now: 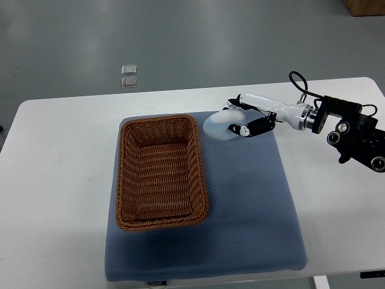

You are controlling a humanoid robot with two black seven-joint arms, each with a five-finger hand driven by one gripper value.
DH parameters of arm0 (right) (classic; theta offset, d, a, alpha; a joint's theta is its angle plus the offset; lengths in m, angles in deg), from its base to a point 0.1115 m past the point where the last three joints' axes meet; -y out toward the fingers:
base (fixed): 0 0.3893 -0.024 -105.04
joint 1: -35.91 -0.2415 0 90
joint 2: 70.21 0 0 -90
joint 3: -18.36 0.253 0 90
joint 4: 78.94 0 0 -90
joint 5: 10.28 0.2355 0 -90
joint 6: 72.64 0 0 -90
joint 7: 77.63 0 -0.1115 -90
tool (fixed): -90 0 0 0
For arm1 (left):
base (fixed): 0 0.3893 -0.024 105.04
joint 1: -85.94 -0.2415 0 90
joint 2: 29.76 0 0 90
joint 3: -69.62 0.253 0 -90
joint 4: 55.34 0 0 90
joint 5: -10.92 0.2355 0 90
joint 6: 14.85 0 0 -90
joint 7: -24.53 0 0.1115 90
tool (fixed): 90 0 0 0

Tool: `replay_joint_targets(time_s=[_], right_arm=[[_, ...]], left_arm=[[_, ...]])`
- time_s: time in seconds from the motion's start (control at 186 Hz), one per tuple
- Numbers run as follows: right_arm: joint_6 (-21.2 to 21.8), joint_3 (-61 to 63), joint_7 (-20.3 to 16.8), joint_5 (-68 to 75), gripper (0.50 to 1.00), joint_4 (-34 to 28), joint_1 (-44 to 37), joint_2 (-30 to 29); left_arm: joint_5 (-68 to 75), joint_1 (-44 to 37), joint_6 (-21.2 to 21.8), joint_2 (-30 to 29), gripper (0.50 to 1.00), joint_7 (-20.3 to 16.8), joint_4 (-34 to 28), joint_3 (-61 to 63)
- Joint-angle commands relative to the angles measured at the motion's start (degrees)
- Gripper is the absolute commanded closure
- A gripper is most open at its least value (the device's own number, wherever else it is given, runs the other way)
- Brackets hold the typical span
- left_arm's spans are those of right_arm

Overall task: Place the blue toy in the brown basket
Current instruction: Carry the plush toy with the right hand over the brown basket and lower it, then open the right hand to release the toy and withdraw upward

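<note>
Next, my right gripper lets go of the blue toy near the middle of the brown basket's woven bottom [151, 168].
A pale blue toy [218, 126] is in my right hand [239, 122], whose white and black fingers are curled around it. The hand holds it over the blue mat, just right of the basket's far right corner. The brown wicker basket [200, 162] sits on the left half of the mat and holds nothing. My right arm comes in from the right edge. My left arm is not in view.
The blue mat [252, 205] lies on a white table [54, 180]. Two small clear squares [129, 75] lie on the grey floor beyond the table. A brown box corner [367, 6] shows at the top right.
</note>
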Motion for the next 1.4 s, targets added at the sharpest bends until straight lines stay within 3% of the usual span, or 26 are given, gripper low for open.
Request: replay_joint_targets(time_s=[0.0,0.21,0.399,0.797,0.873,0.889,0.894,0.9,0.905,0.911,0.916,0.921,0.927,0.932,0.954,1.196,1.395], right_arm=[[0.20,-0.07,0.11,0.03,1.000,-0.86,-0.93,-1.42],[-0.24,-2.27,-0.86,-0.68,1.000,-0.95,-2.78,-9.34],[-0.68,-4.56,-4.64,-1.12,1.000,-0.86,-2.69,-14.96],[-8.24,-8.69,-9.65,-0.76,1.000,0.02,-2.34,-20.06],[-8.51,-8.95,-9.65,-0.33,0.893,0.02,-2.16,-20.06],[-8.51,-8.95,-9.65,-0.15,0.828,0.02,-2.16,-20.06],[-8.51,-8.95,-9.65,-0.15,0.828,0.02,-2.16,-20.06],[-8.51,-8.95,-9.65,-0.06,0.787,0.11,-2.16,-20.06],[-8.51,-8.95,-9.65,-0.06,0.787,0.11,-2.16,-20.06],[-8.59,-8.95,-9.65,0.03,0.740,0.11,-2.16,-20.06],[-8.59,-8.95,-9.65,0.03,0.740,0.11,-2.16,-20.06],[-8.59,-8.86,-9.65,0.03,0.695,0.11,-2.08,-20.06],[-8.59,-8.86,-9.65,0.03,0.695,0.11,-2.08,-20.06],[-8.59,-8.86,-9.65,0.03,0.659,0.11,-2.08,-20.06],[-8.59,-8.86,-9.65,0.20,0.620,0.11,-1.99,-20.06],[-8.59,-7.98,-9.56,4.51,0.597,0.11,-1.81,-19.44],[-7.98,-5.17,-9.65,19.27,0.587,1.43,-0.85,-16.63]], left_arm=[[0.05,0.00,0.03,0.00,0.500,0.00,0.00,0.00],[0.05,0.00,0.03,0.00,0.500,0.00,0.00,0.00],[0.05,0.00,0.03,0.00,0.500,0.00,0.00,0.00],[-0.04,0.00,0.03,0.00,0.500,0.00,0.00,0.00],[-0.04,0.00,0.03,0.00,0.500,0.00,0.00,0.00],[0.05,0.00,0.03,0.00,0.500,0.00,0.00,0.00],[0.05,0.00,0.03,0.00,0.500,0.00,0.00,0.00],[0.05,0.00,0.03,0.00,0.500,0.00,0.00,0.00],[0.05,0.00,0.03,0.00,0.500,0.00,0.00,0.00],[0.05,0.00,0.03,0.00,0.500,0.00,0.00,0.00],[0.05,0.00,0.03,0.00,0.500,0.00,0.00,0.00],[0.05,0.00,0.03,0.00,0.500,0.00,0.00,0.00],[0.05,0.00,0.03,0.00,0.500,0.00,0.00,0.00],[0.05,0.00,-0.05,0.00,0.500,0.00,0.00,0.00],[0.05,0.00,0.03,0.00,0.500,0.00,0.00,0.00],[0.05,0.00,0.03,0.00,0.500,0.00,0.00,0.00],[-0.04,0.00,0.03,0.00,0.500,0.00,0.00,0.00]])
